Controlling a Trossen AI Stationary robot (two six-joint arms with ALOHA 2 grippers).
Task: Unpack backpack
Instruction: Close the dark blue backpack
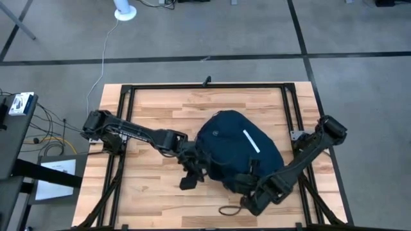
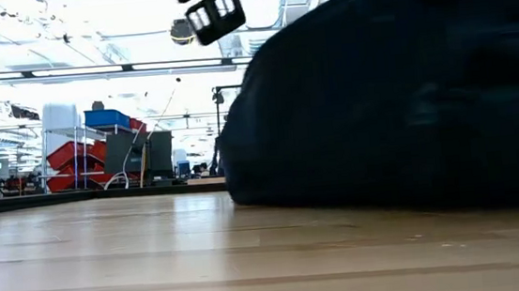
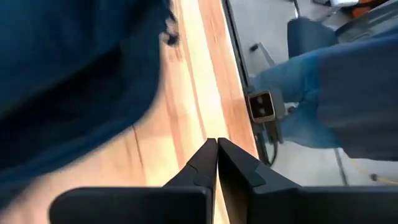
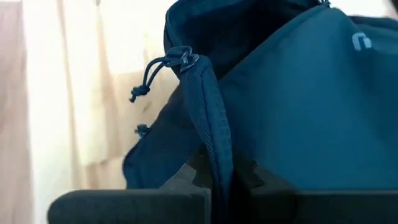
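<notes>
My left gripper is shut on nothing beside the backpack's zip, so it should open and pinch the knotted cord pull (image 4: 141, 91) while my right gripper holds the backpack's fabric.
The dark navy backpack (image 1: 241, 149), with a white stripe on top, lies on its broad side in the middle of the wooden table (image 1: 154, 102). It fills the right of the low view as the backpack (image 2: 396, 96). My right gripper (image 4: 222, 186) sits at the backpack's near right side, shut on a band of its fabric. My left gripper (image 3: 217, 144) hangs just off the backpack's near left side with its fingers shut and nothing between them, only bare wood beyond the tips. In the high view the left gripper (image 1: 191, 174) and the right gripper (image 1: 252, 185) flank the bag's near end. My right gripper pinches the backpack's zip-edged band (image 4: 219, 163) between its two fingers. The band runs away from the fingers up to a zip slider (image 4: 185, 59) with a knotted cord pull. The opening gapes dark beside it. The backpack's body rests on the table.
A strap loop (image 1: 229, 209) lies on the wood near the front edge. The black frame rails (image 1: 292, 109) run along the table's sides and far edge. Bare wood lies left of the backpack. A blue shape (image 3: 348, 93) shows beyond the table edge.
</notes>
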